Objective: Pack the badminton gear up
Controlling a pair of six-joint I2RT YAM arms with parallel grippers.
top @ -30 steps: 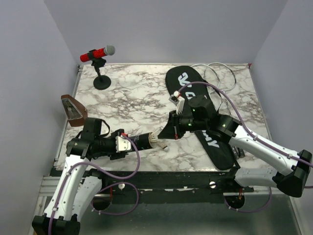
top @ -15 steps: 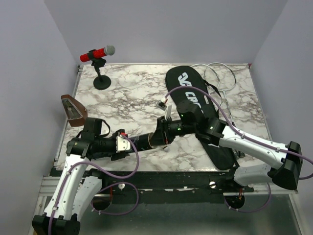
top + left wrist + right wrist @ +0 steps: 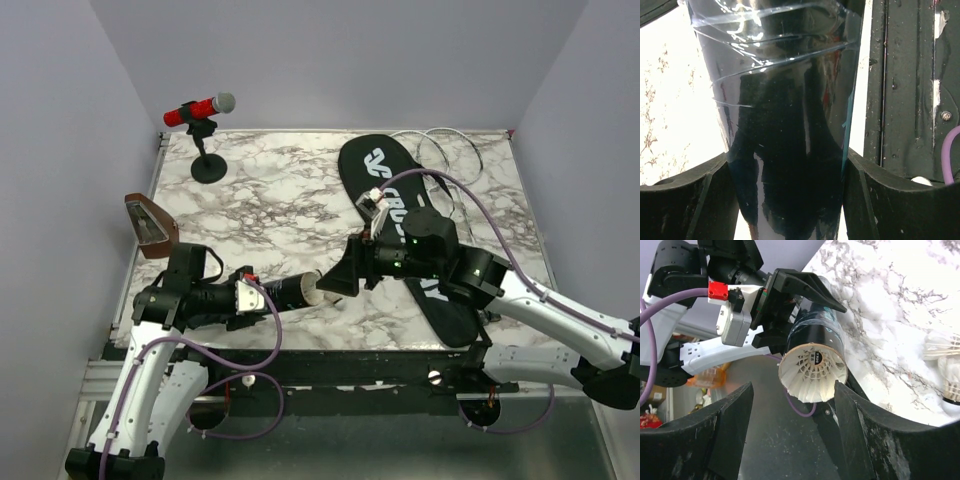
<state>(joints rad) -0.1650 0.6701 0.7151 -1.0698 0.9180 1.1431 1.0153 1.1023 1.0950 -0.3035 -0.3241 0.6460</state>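
Note:
I need to close my right gripper on the feathers (image 3: 328,292) (image 3: 950,364) of the loose shuttlecock that is nearer the black bag, just past the open end of the tube.
My left gripper (image 3: 262,294) is shut on the long black tube (image 3: 288,291), which lies level over the table's front left with its open end pointing right. In the left wrist view the tube (image 3: 790,125) fills the gap between both fingers of the left gripper (image 3: 790,200). A white shuttlecock (image 3: 812,372) sits in the tube's (image 3: 817,330) mouth. My right gripper (image 3: 335,283) stands open just in front of that mouth, its jaws (image 3: 792,410) empty. Two more shuttlecocks (image 3: 942,347) lie on the marble. The black bag (image 3: 365,160) lies at the right, rackets (image 3: 450,150) beside it.
A red microphone (image 3: 200,108) on a black stand is at the back left. A brown wedge (image 3: 150,225) sits on the table's left edge. The right arm reaches across the lower half of the bag. Purple cables loop over both arms.
My right gripper pushed up to the tube's mouth, opened, and drew back a little to the right. The shuttlecock stays in the tube. The left arm and tube held still.

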